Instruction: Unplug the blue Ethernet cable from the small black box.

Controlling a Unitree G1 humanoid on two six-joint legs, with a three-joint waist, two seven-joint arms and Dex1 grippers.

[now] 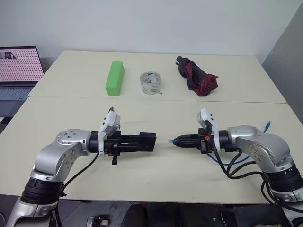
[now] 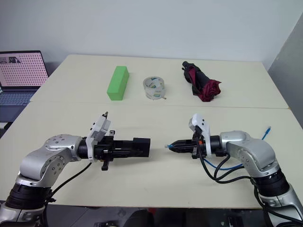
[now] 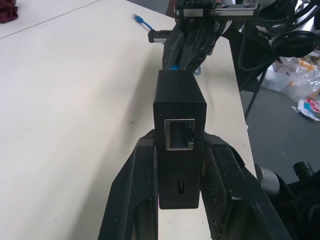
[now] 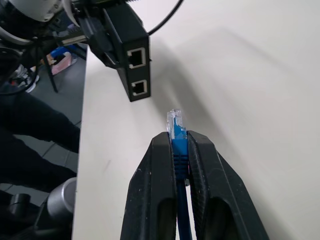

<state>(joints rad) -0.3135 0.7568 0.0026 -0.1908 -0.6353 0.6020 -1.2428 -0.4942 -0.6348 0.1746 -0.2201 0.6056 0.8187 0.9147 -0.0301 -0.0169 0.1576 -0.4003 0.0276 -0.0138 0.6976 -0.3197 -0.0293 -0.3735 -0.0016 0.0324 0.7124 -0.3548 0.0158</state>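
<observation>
The robot's left gripper should release the small black box, now held just above the table, on the table just this side of the seam [image 1: 113, 117], below the green block.
My left gripper [image 1: 147, 142] is shut on the small black box [image 1: 149, 141], held well above the table with its ports facing right; in the left wrist view the box [image 3: 178, 125] sits between the fingers [image 3: 134, 200] with an empty port showing. My right gripper [image 1: 176, 140] is shut on the blue Ethernet cable [image 4: 178, 145] just behind its clear plug [image 4: 175, 120]. The plug is out of the box [image 4: 131, 75], a short gap away from the ports. The cable [image 1: 236, 163] loops under my right arm, and its other end [image 1: 268, 126] lies on the table.
At the back of the table stand a green block [image 1: 115, 77], a roll of clear tape [image 1: 151, 82] and a folded dark red umbrella [image 1: 197, 76]. A laptop [image 1: 18, 71] sits off the table's far left. A seam [image 1: 165, 100] joins the two tabletops.
</observation>
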